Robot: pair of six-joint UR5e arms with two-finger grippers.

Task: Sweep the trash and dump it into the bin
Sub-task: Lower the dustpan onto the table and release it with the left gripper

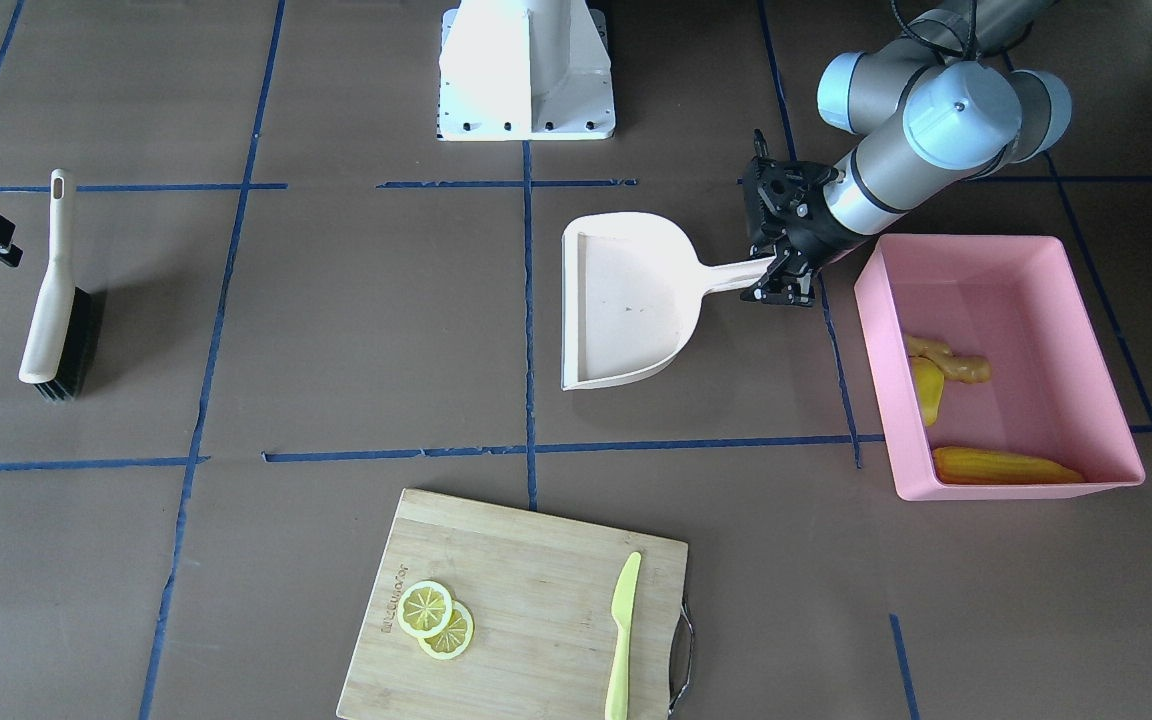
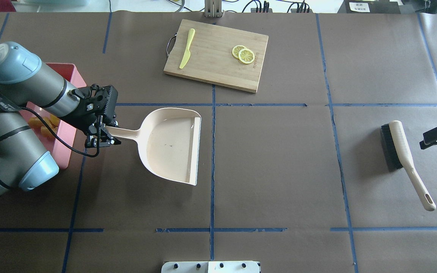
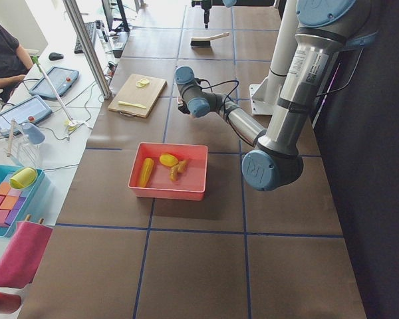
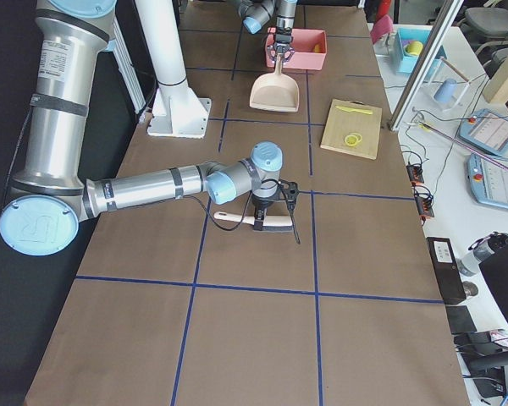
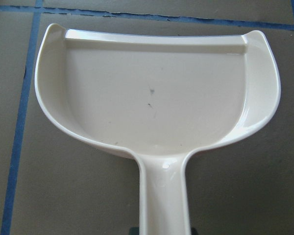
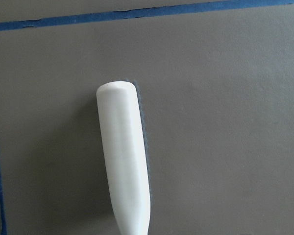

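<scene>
My left gripper needs to set the cream dustpan down on the brown table (image 1: pixel 627 302) between the pink bin and the middle blue tape.
The pink bin (image 1: pixel 976 243) holds the trash: a long yellow corn cob (image 1: pixel 1001 466), a round yellow fruit (image 1: pixel 928 390) and a tan ginger root (image 1: pixel 951 358). My left gripper (image 1: pixel 774 272) is shut on the handle of the cream dustpan (image 1: pixel 626 300), just beside the bin. The pan is empty in the left wrist view (image 5: pixel 157 98). My right gripper (image 2: pixel 427 141) looks open and holds nothing, next to the brush (image 2: pixel 402 148), which lies on the table. The right wrist view shows only the brush's white back (image 6: pixel 125 161).
A wooden cutting board (image 1: pixel 526 590) at the table's far edge carries two lemon slices (image 1: pixel 436 620) and a lime-green knife (image 1: pixel 623 620). The white robot base (image 1: pixel 526 70) stands at the near middle. Blue tape lines cross the brown table.
</scene>
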